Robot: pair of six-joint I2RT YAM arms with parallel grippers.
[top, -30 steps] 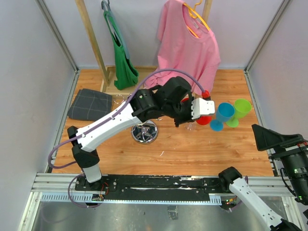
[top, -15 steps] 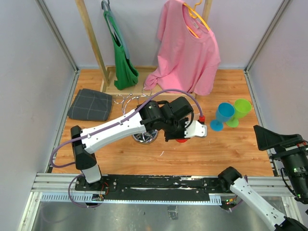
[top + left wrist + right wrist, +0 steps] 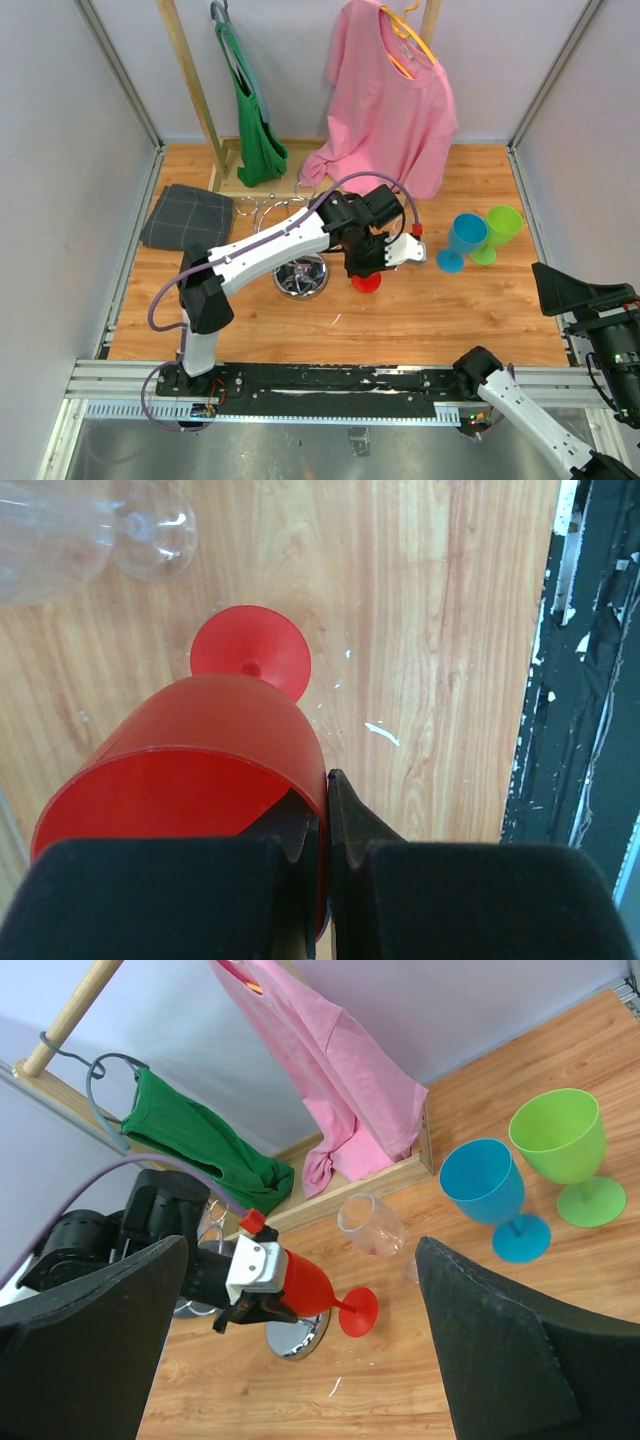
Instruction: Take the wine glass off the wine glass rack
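The red wine glass, now tilted beside the rack's base, will be let go by my left gripper on the table (image 3: 363,274) (image 3: 196,646), between the shiny base of the rack and the clear glass.
My left gripper (image 3: 372,260) is shut on the rim of a red wine glass (image 3: 215,730), one finger inside the bowl and one outside (image 3: 322,790). The glass is tilted, and its round foot (image 3: 366,283) is at or just above the wooden table, right of the rack's shiny base. The chrome wine glass rack (image 3: 300,277) stands mid-table, with its wire rings (image 3: 262,212) behind my arm. The right wrist view shows the red glass (image 3: 312,1282) and the rack base (image 3: 297,1340). My right gripper (image 3: 302,1250) is open and empty, off the table's right edge (image 3: 575,290).
A clear glass (image 3: 372,1226) stands upright behind the red one. A blue glass (image 3: 465,238) and a green glass (image 3: 500,228) stand at the right. A folded grey cloth (image 3: 188,217) lies at the left. A pink shirt (image 3: 390,90) and a green bag (image 3: 255,130) hang at the back.
My left arm has swung the red glass from beside the blue glass back to the left and down, so its foot is now low by the rack base. The right arm has barely moved.
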